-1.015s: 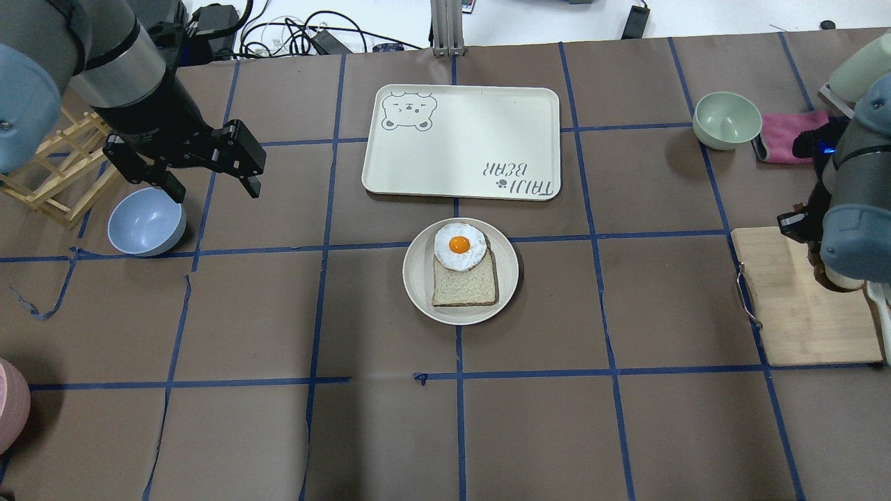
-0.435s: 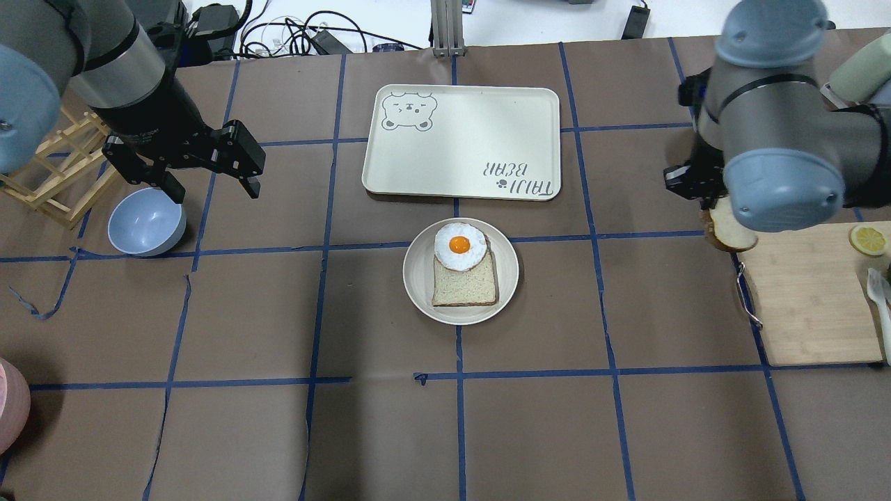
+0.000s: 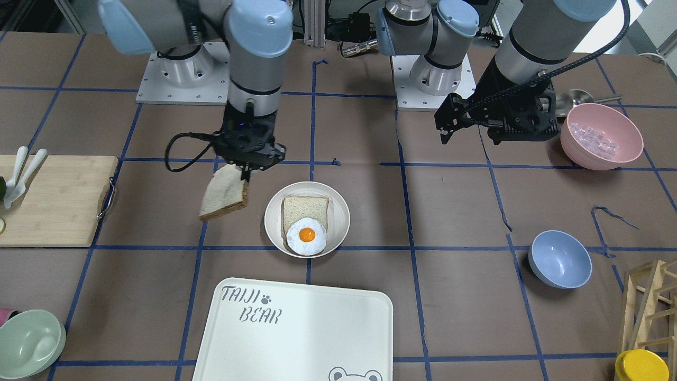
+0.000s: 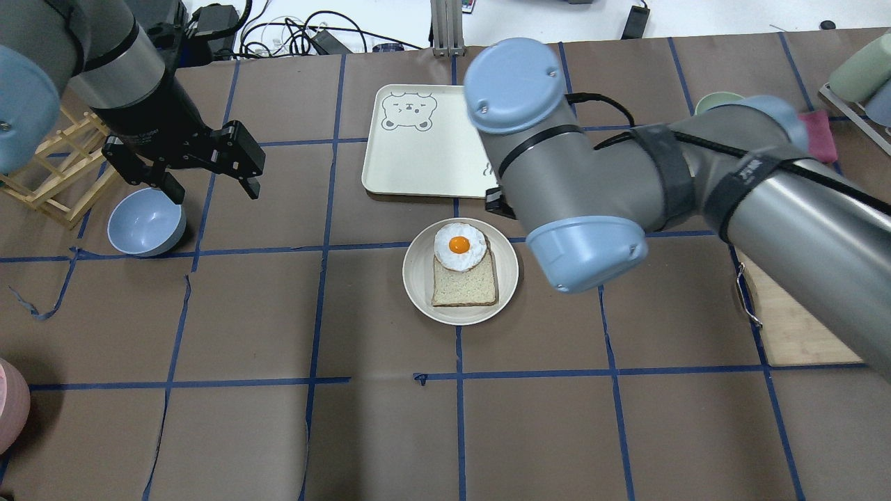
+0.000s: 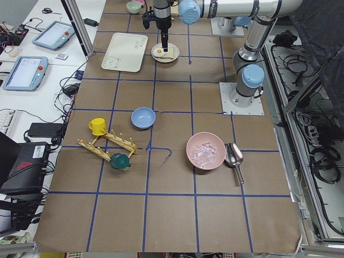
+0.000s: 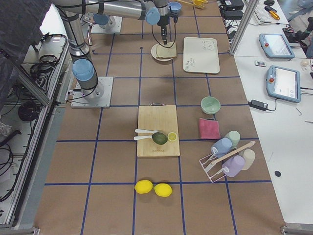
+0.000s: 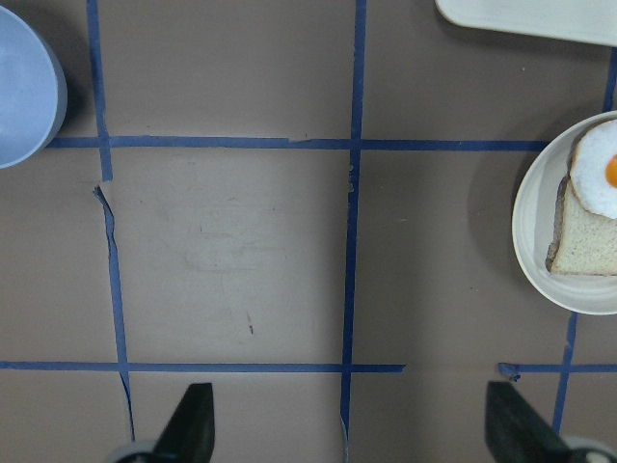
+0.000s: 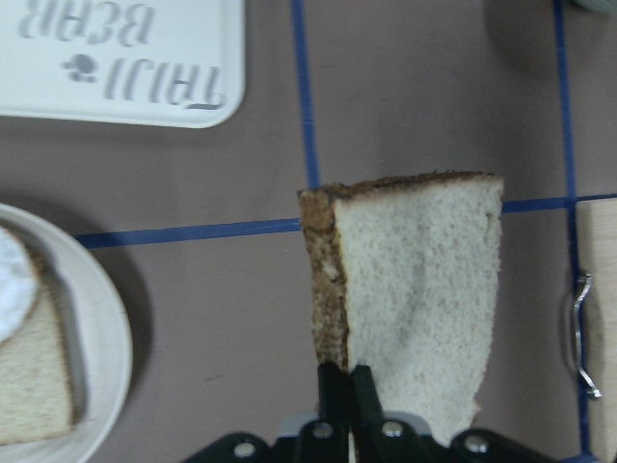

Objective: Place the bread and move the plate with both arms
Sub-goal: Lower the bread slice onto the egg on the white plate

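Note:
I will release the bread with my right gripper on top of the fried egg and squarer slice point(image 3: 305, 217) in the cream plate.
My right gripper point(image 3: 246, 173) is shut on the bread point(image 3: 224, 192), a slice with a dark crust that hangs tilted above the table just beside the plate point(image 3: 273, 222). The right wrist view shows the bread point(image 8: 415, 289) pinched by its edge between the shut fingers. The cream plate point(image 4: 418, 282) holds a squarer slice point(image 4: 465, 284) with a fried egg point(image 4: 459, 245) on it. In the overhead view my right arm hides the gripper and the bread. My left gripper point(image 4: 212, 189) is open and empty, up above the table well to the plate's left, near the blue bowl point(image 4: 146, 223).
The TAIJI BEAR tray point(image 4: 418, 149) lies just beyond the plate. A wooden cutting board point(image 3: 53, 201) lies on my right side, with a green bowl point(image 3: 29, 344) past it. A pink bowl point(image 3: 600, 135) and a wooden rack point(image 3: 650, 301) are on my left side.
My right arm has swung from the cutting board leftward across the table to beside the plate, carrying the bread. My left arm has not moved.

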Controlling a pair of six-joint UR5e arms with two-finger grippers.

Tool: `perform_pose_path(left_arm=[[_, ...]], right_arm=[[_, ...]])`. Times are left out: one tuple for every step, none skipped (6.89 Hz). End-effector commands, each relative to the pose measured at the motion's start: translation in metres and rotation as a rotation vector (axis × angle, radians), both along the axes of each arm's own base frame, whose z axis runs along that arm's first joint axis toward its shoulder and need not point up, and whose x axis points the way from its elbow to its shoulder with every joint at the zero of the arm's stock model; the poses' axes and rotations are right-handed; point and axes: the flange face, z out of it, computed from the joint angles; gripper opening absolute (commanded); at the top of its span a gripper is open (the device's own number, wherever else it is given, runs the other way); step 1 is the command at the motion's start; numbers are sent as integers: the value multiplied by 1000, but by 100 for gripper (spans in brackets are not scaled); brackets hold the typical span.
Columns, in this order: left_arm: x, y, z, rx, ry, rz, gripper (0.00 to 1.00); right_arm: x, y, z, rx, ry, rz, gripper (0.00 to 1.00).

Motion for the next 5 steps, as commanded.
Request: perform_pose_path(left_arm=[[0, 0, -1, 0, 0, 0, 100], [-1, -1, -1, 2, 0, -2, 100], [0, -1, -1, 2, 0, 0, 100], [0, -1, -1, 3, 0, 0, 100], [0, -1, -1, 3, 0, -2, 100]], right_arm=[[89, 21, -45, 28, -39, -82, 0], [96, 13, -62, 19, -47, -90, 0], [99, 9, -75, 22, -45, -108, 0], [102, 3, -86, 10, -53, -104, 0], [106, 7, -90, 16, -50, -94, 0]])
